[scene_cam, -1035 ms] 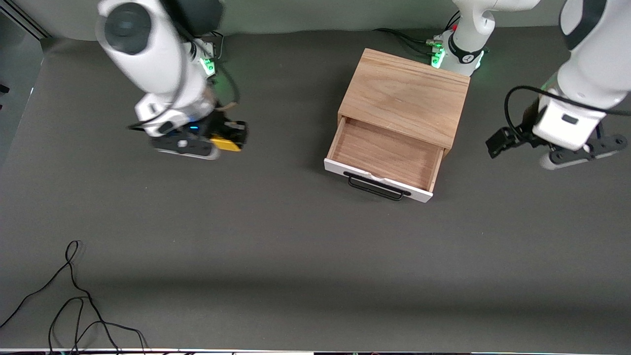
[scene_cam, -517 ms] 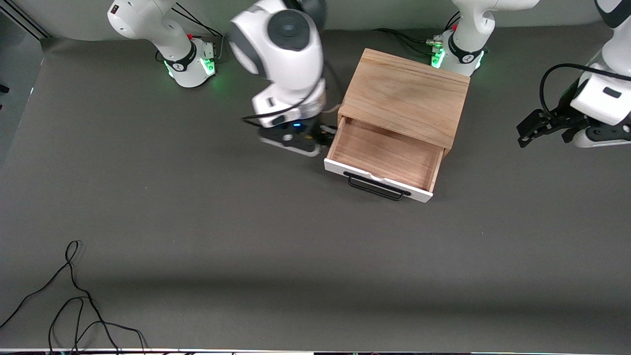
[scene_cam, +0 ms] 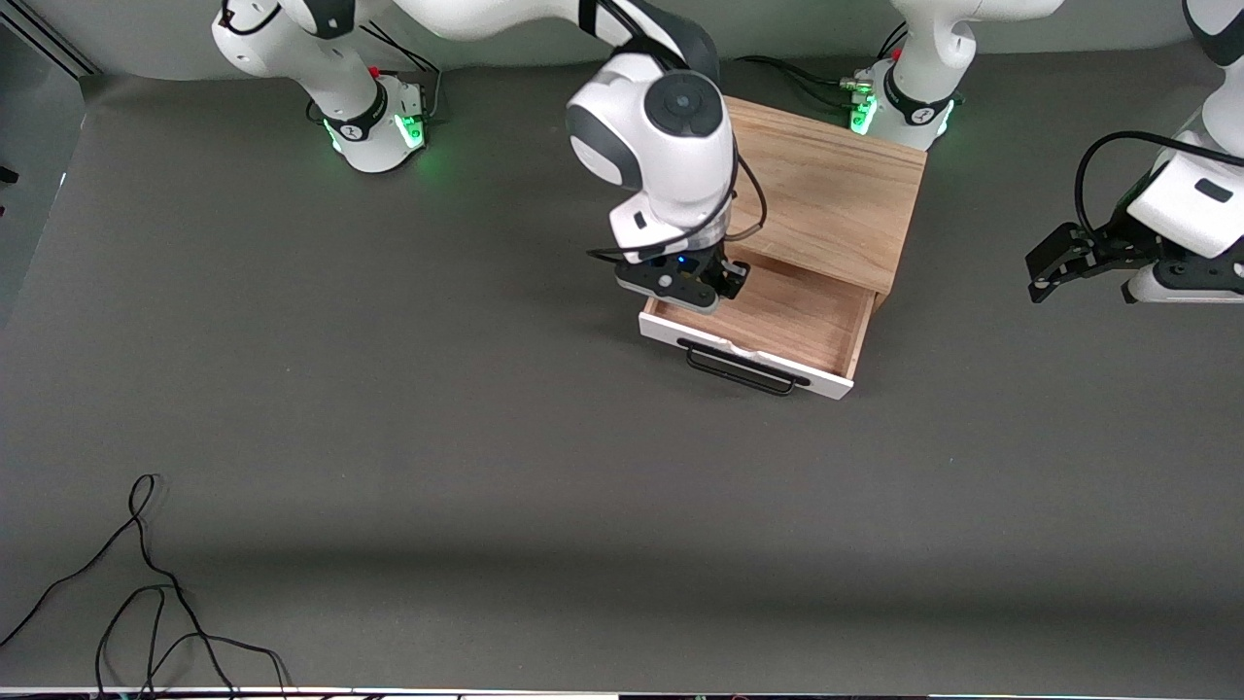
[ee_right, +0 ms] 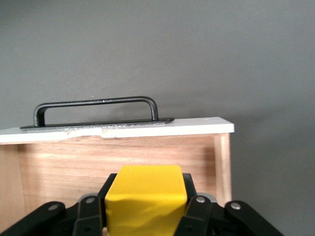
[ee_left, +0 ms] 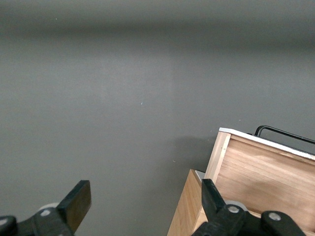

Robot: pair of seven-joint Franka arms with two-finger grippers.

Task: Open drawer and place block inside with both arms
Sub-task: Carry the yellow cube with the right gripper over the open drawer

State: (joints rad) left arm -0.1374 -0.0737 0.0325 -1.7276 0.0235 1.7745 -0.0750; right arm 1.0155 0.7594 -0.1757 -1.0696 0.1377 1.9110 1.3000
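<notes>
The robot's right gripper needs to release the yellow block inside the drawer (scene_cam: 703,307) (ee_right: 170,167), just behind the white front panel, near a corner.
The drawer (scene_cam: 812,326) stands pulled open from the light-oak cabinet (scene_cam: 826,185), its black handle (scene_cam: 743,369) facing the front camera. My right gripper (scene_cam: 714,284) hangs over the drawer's open inside at the right arm's end. In the right wrist view it (ee_right: 147,186) is shut on the yellow block (ee_right: 146,201), above the wood floor (ee_right: 74,162), with the white front panel (ee_right: 123,130) and handle (ee_right: 96,105) ahead. The block is hidden in the front view. My left gripper (scene_cam: 1054,264) waits open and empty over the table beside the cabinet; its wrist view (ee_left: 144,196) shows the drawer's corner (ee_left: 261,167).
Black cables (scene_cam: 146,603) lie on the grey table near the front camera at the right arm's end. The arms' green-lit bases (scene_cam: 374,122) (scene_cam: 899,102) stand along the table's edge farthest from the front camera, one right next to the cabinet.
My right arm has carried the block from over the table at its own end to over the open drawer. My left gripper has drawn away from the cabinet.
</notes>
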